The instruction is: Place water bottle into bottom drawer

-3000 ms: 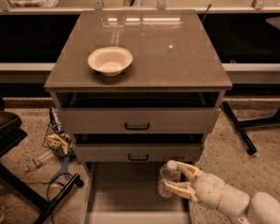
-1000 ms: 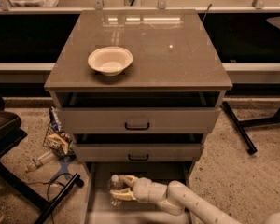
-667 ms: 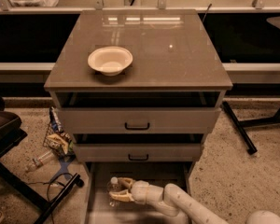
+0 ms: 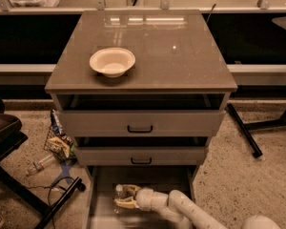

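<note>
Next, I release the water bottle upright on the bottom drawer's inside [image 4: 115,214], toward the side where the black chair is.
The bottom drawer [image 4: 102,213] is pulled out below the grey cabinet, its flat floor showing. My gripper [image 4: 124,197] reaches in from the lower right and sits low over the drawer's left middle. Its yellowish fingers [image 4: 128,190] are closed around the water bottle [image 4: 117,195], a clear bottle standing upright with its white cap up. The bottle's base is at or just above the drawer floor; I cannot tell whether it touches.
A cream bowl [image 4: 112,61] sits on the cabinet top [image 4: 181,61]. The two upper drawers [image 4: 140,123] are slightly ajar. Litter and a small clear bottle [image 4: 38,166] lie on the floor at left, by a black chair base [image 4: 57,199]. A black table leg [image 4: 243,130] stands at right.
Over three seconds my arm carried the bottle from the drawer's right side leftward and down into the drawer. In the last second it has barely moved.
</note>
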{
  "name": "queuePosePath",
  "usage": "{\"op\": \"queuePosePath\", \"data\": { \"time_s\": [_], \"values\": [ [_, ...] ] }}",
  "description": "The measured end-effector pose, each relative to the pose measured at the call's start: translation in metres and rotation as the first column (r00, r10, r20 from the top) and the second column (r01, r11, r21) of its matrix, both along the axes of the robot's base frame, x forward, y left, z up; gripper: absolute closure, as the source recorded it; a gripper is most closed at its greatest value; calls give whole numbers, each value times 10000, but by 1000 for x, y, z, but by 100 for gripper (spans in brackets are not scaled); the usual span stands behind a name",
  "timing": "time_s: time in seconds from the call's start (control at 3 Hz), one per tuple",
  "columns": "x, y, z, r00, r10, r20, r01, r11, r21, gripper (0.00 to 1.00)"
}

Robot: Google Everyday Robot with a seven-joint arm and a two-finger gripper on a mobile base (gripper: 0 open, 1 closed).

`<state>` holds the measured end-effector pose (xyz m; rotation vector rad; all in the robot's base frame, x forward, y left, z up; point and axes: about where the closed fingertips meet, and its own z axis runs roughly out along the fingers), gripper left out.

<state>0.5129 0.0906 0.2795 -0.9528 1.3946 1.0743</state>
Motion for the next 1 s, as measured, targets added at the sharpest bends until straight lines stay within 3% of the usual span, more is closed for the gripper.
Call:
{"op": "queuePosePath", "data": {
  "time_s": [0.33,1.0],
  "values": [
    [-5,7,-23,9991,427,40,-426,9989,-210,100],
    [-16,16,-57,9986,523,-120,-526,9982,-279,100]
  ]
}}
